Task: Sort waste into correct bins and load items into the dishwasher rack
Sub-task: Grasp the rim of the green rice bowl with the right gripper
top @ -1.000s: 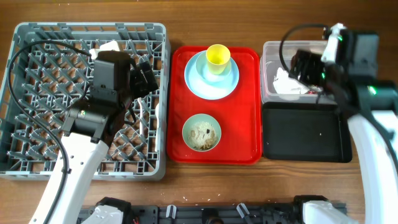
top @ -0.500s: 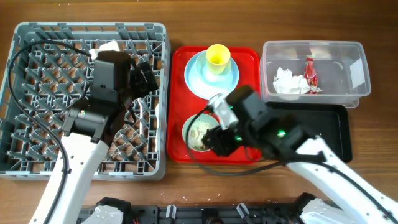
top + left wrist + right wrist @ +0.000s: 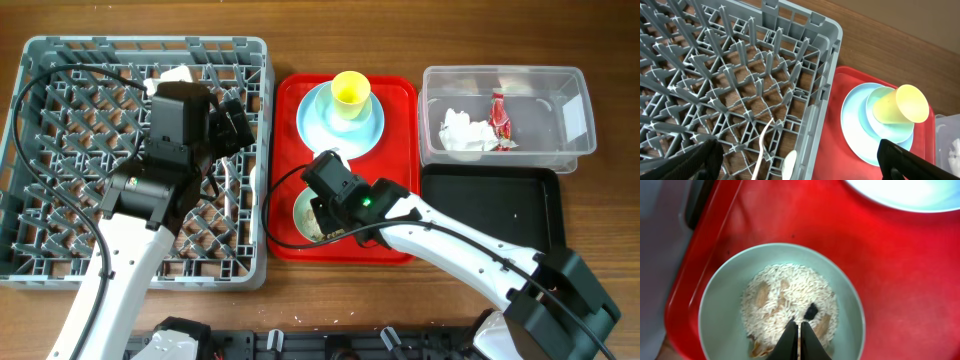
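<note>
The robot's right gripper is shut above loose scraps, so it should open and take the pale green bowl's rim (image 3: 702, 307), then tip the scraps into the black tray.
My right gripper (image 3: 799, 326) hangs shut just above the rice-like food scraps (image 3: 780, 292) in the pale green bowl (image 3: 720, 310), with nothing visibly between its fingers. From overhead it (image 3: 322, 212) covers much of that bowl (image 3: 302, 215) on the red tray. The yellow cup (image 3: 351, 90) lies on the light blue plate (image 3: 340, 128). My left gripper (image 3: 800, 167) stands open over the grey dishwasher rack (image 3: 740, 75), above a cream fork (image 3: 762, 150) and spoon (image 3: 789, 162). The white napkin (image 3: 462, 132) and red wrapper (image 3: 499, 118) lie in the clear tub (image 3: 572, 150).
The flat red tray (image 3: 400, 170) sits between the rack (image 3: 60, 250) and the black tray (image 3: 490, 210), which lies in front of the clear tub. My right arm stretches across the red tray's front right corner.
My right arm has swung from the clear tub to over the green bowl, and its jaws have gone from open to shut. The left arm has not moved.
</note>
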